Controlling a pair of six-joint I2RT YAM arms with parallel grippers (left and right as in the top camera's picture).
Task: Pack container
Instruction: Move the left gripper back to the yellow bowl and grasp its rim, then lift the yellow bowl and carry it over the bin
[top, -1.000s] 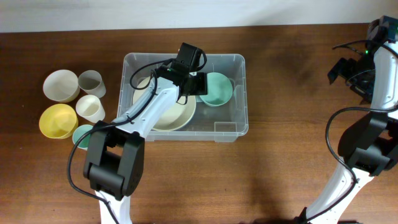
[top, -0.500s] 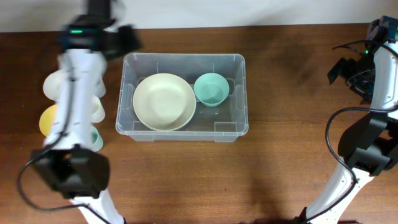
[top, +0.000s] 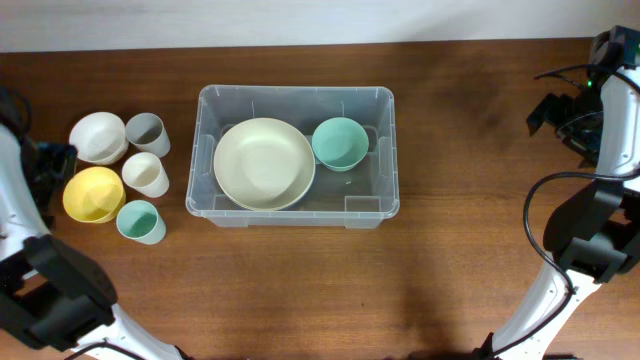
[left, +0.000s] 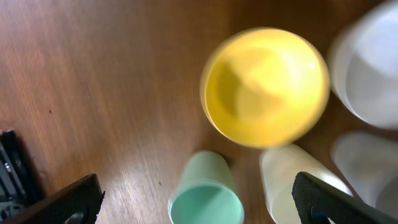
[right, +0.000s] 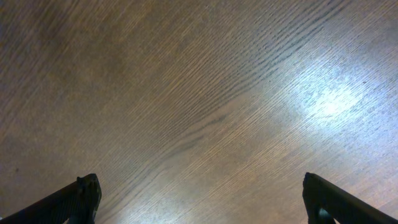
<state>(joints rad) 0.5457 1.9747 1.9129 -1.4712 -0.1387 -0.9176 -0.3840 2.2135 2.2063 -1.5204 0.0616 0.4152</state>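
Observation:
The yellow bowl's near rim (top: 73, 213) (left: 206, 78) faces away from the white bowl. Next, my left gripper closes on it there.
The clear container (top: 388, 178) stands mid-table. In it lie a large cream bowl (top: 264, 163) and a teal bowl (top: 340, 143). Left of it stand a white bowl (top: 97, 137), a grey cup (top: 147, 133), a cream cup (top: 146, 174), a yellow bowl (top: 93, 194) and a teal cup (top: 139, 221). My left gripper (top: 48, 160) is open and empty at the far left, above the yellow bowl (left: 264, 87) and teal cup (left: 205, 199); its fingers (left: 198, 186) are spread wide. My right gripper (top: 560, 110) (right: 202, 194) is open and empty over bare wood.
The cream cup (left: 292, 180), the white bowl (left: 373, 74) and the grey cup (left: 364, 168) crowd the right side of the left wrist view. The right arm stands at the table's far right edge. The wall runs along the back.
My left arm has left the container, where it was at the teal bowl, and swung out to the far left over the cups and bowls. The teal bowl stays in the container. The right arm has not moved.

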